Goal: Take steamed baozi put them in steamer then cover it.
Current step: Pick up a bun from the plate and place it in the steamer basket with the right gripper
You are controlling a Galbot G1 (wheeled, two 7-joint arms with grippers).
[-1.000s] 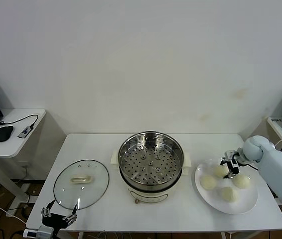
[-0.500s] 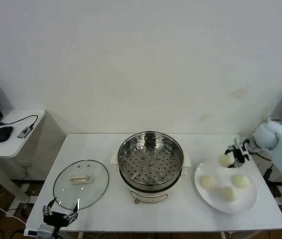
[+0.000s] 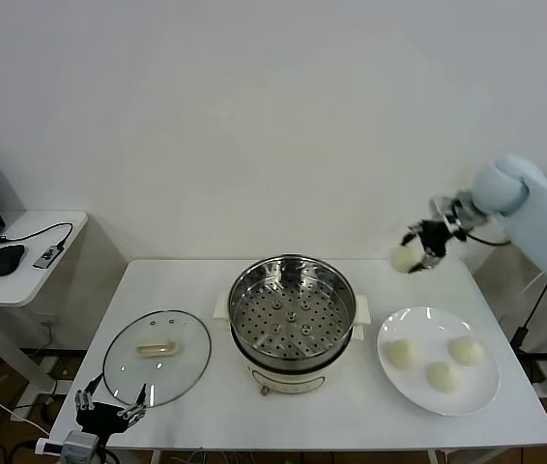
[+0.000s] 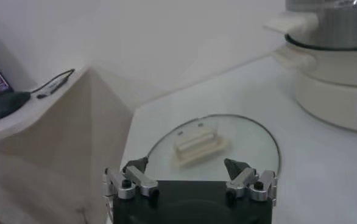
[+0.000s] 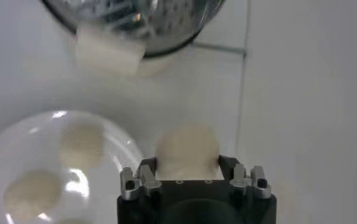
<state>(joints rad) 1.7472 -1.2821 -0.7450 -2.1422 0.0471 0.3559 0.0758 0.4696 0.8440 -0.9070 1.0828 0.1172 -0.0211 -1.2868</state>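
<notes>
Next, my right gripper lets go of the baozi on the back part of the steamer's perforated bottom [image 3: 288,287], close to the back side of the steamer.
My right gripper [image 3: 417,248] is raised high above the table's back right, shut on one cream-white baozi [image 3: 405,258]; in the right wrist view that baozi [image 5: 187,150] fills the gap between the jaws. Three more baozi [image 3: 404,354] lie on the white plate [image 3: 438,398] at the right. The steel steamer [image 3: 293,307] with its perforated floor stands empty at the table's middle, left of the held bun. My left gripper [image 3: 107,410] hangs open at the front left corner, just before the glass lid [image 3: 158,355].
The glass lid with its cream handle [image 4: 198,142] lies flat on the table left of the steamer. A side desk [image 3: 24,253] with a mouse and cable stands at the far left. The wall is close behind the table.
The right gripper has lifted one baozi off the plate and carried it up and leftward, toward the steamer. Three buns stay on the plate. The left arm has hardly moved.
</notes>
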